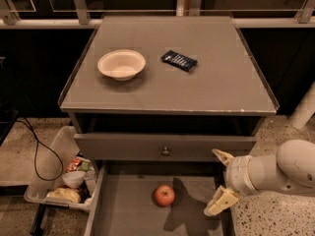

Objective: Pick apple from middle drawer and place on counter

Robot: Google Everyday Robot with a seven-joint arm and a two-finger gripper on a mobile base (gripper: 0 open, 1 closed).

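Observation:
Next, I move my gripper across the open middle drawer to the apple and close it on the apple's side [169, 194] that is facing the gripper.
The apple [164, 195], small, red with yellowish patches, lies on the flat grey floor of the open middle drawer [123, 213], near its middle. My gripper [220, 180] hangs over the drawer's right side, about a hand's width right of the apple and above the floor. Its two pale fingers are spread apart, one up near the drawer front, one lower [218, 203], with nothing between them. The counter [216, 87] is the big grey top above.
A beige bowl [121, 64] and a dark blue packet [179, 60] lie on the counter. A closed drawer front with a round knob [165, 151] sits above the open drawer. A plastic bin of clutter [64, 181] and a black cable [37, 151] are on the floor at left.

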